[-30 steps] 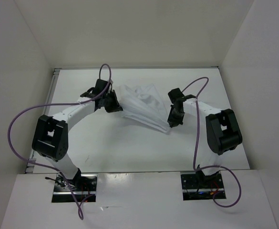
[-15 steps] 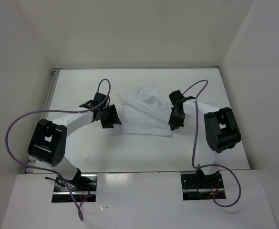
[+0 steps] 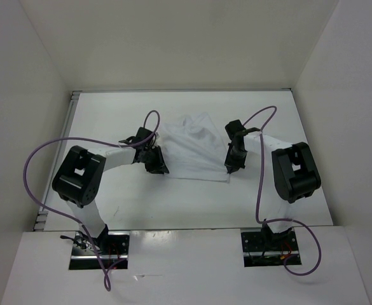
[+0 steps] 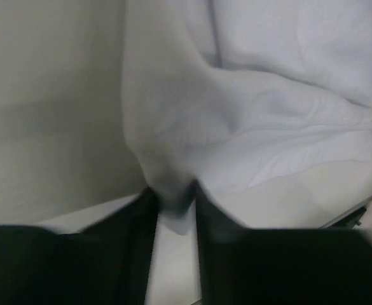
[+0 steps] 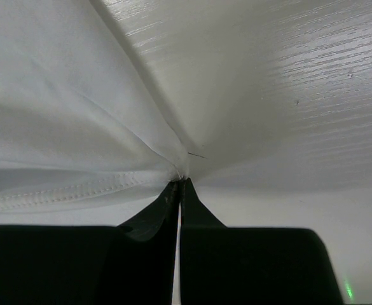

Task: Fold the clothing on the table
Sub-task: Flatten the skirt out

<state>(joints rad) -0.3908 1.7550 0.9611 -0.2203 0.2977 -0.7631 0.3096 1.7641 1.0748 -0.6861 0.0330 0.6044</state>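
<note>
My right gripper pinches the clothing's side edge above the corner; I should open it and take the corner (image 5: 149, 154) itself before lifting with both grippers.
The white clothing (image 3: 195, 147) lies wrinkled mid-table, roughly squared off. My left gripper (image 3: 159, 164) sits at its near left edge. In the left wrist view the jaws (image 4: 173, 194) stand partly apart with a shadowed fold of the clothing (image 4: 236, 114) reaching in between the tips. This view is blurred. My right gripper (image 3: 229, 166) is at the garment's near right corner. There its fingers (image 5: 181, 183) are shut on the hemmed edge of the clothing (image 5: 58, 127), which pulls into taut creases from the pinch.
The white table (image 3: 173, 203) is boxed in by white walls (image 3: 173, 44) at the back and on both sides. Purple cables (image 3: 262, 184) loop off the left arm (image 3: 33, 171) and the right arm. Bare tabletop (image 5: 287, 95) lies right of the right gripper.
The left gripper let go of the raised cloth, which dropped and spread flatter. It then swung toward the near left edge of the garment. The right gripper stayed shut in place.
</note>
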